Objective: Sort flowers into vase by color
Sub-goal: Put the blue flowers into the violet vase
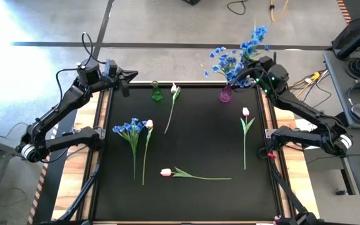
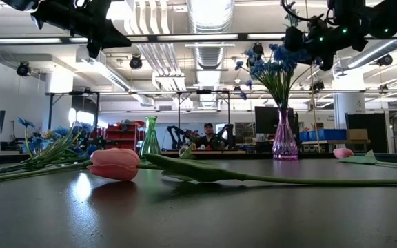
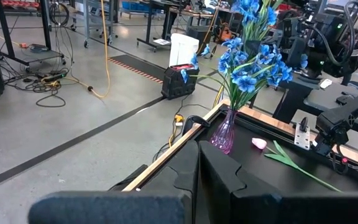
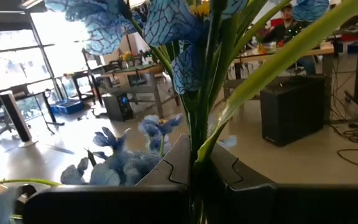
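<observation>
Next, I open my right gripper, take the stem (image 4: 199, 107) just below the blossoms and push it deeper, because the held bunch of blue flowers stands too high in the purple vase.
A purple vase (image 1: 225, 94) at the far right of the black mat holds blue flowers (image 1: 225, 62). My right gripper (image 1: 249, 75) hovers just above it, shut on another blue flower bunch (image 1: 256, 34). A green vase (image 1: 157, 92) stands at the far middle. Flat on the mat lie a white tulip (image 1: 174, 89), a blue bunch (image 1: 129, 128), a pale tulip (image 1: 149, 124), a pink tulip (image 1: 245, 112) at the right, and a pink tulip (image 1: 165, 172) near the front. My left gripper (image 1: 129, 77) waits shut above the far left corner. My right gripper pinches the green stem (image 4: 197, 146) of the blue bunch between its two fingers, below the blossoms (image 4: 182, 25). The fingers lie about level and across the stem, which stands roughly upright over the purple vase. The fingers hide the stem's lower end.
The black mat (image 1: 199, 144) has bare room in its middle and near right. Wooden table edges (image 1: 292, 169) run along both sides. Beyond the far edge are floor cables (image 3: 48, 81) and workbenches, with a person (image 2: 207, 134) seated far behind.
</observation>
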Available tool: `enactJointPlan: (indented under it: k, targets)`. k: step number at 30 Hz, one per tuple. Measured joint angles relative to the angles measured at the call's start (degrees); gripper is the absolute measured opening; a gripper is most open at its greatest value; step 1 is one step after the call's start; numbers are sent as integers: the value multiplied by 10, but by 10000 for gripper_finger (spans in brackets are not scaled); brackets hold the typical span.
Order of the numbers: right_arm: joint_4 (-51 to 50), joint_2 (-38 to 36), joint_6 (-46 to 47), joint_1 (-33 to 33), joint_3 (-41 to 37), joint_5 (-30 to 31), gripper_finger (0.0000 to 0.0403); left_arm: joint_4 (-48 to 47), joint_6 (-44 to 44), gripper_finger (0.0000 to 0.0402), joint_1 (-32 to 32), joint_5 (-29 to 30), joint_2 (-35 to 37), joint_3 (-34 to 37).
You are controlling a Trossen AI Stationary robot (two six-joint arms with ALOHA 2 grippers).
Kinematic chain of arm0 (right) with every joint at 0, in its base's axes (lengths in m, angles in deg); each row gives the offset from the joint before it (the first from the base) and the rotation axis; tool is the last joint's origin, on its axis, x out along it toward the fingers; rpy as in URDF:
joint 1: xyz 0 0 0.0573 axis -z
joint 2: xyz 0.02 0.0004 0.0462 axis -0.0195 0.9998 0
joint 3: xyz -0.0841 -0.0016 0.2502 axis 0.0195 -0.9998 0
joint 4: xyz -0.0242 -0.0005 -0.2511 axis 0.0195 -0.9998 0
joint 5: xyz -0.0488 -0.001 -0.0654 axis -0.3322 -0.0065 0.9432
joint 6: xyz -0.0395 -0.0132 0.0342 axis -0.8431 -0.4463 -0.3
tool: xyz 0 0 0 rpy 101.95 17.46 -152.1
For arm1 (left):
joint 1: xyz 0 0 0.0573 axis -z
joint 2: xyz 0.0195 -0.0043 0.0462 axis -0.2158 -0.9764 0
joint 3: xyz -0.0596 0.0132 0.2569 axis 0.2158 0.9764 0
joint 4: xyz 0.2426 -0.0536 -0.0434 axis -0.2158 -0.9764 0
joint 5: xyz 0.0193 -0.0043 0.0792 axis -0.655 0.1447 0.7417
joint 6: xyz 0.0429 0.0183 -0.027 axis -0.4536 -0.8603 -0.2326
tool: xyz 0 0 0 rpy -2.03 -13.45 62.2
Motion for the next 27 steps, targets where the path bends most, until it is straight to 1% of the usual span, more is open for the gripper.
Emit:
enactJointPlan:
  k: [6,11,24,27]
  targets:
    - [4,0,-7,0,-6,-3,9,0,0,0,0,0,0,0]
    - [41,-2,-15,-2,-12,-21,9,0,0,0,0,0,0,0]
    - [38,-2,-12,-9,-45,-22,9,0,0,0,0,0,0,0]
    - [38,-2,-5,-13,-45,-22,17,0,0,0,0,0,0,0]
